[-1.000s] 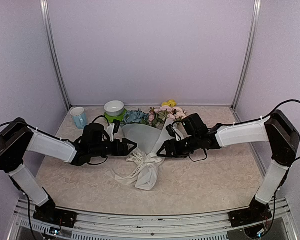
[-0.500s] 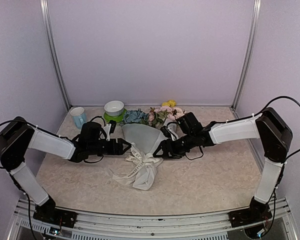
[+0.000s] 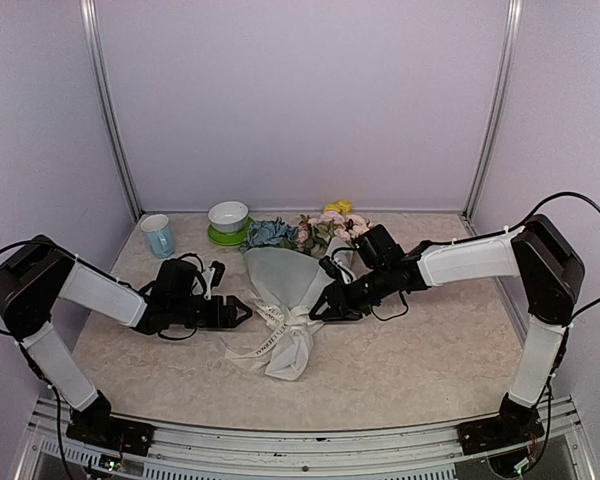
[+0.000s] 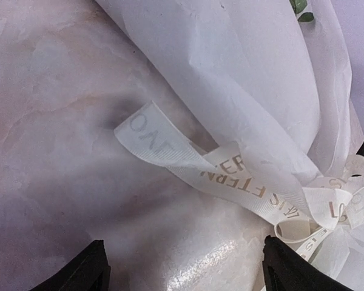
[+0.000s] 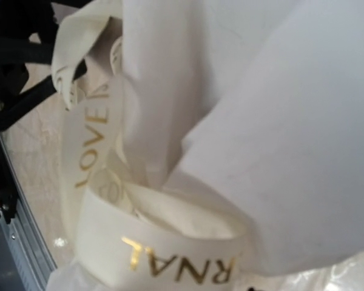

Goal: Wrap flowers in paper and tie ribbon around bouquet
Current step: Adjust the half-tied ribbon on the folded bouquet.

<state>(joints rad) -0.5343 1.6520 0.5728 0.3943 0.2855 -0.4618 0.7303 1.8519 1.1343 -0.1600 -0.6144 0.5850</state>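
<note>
The knot of the ribbon is slack and a ribbon loop is ahead of my left gripper, so next my left gripper pinches the ribbon loop point(image 4: 280, 207) near the knot and pulls it tight.
The bouquet lies on the table, its flowers point(image 3: 315, 230) pointing to the back wall and the white paper point(image 3: 280, 282) narrowing toward me. The cream ribbon point(image 3: 278, 322) with gold lettering is tied round the narrow part, its ends loose on the table. My left gripper point(image 3: 244, 312) hangs open just left of the knot, with only bare table between its fingertips point(image 4: 88, 271); a ribbon point(image 4: 230, 176) end and the paper point(image 4: 249, 79) lie ahead of it. My right gripper point(image 3: 318, 312) is pressed against the knot from the right. Its fingers are hidden; a ribbon point(image 5: 170, 257) loop and the paper point(image 5: 291, 151) fill that view.
A light blue cup point(image 3: 158, 235) and a white bowl point(image 3: 228, 215) on a green saucer stand at the back left. The crumpled tail of the paper point(image 3: 292, 355) spreads toward the near edge. Metal posts and walls close in the table point(image 3: 420, 350) on three sides.
My left gripper has drawn back to the left and slightly nearer, away from the ribbon. My right gripper stays at the knot and has edged in closer.
</note>
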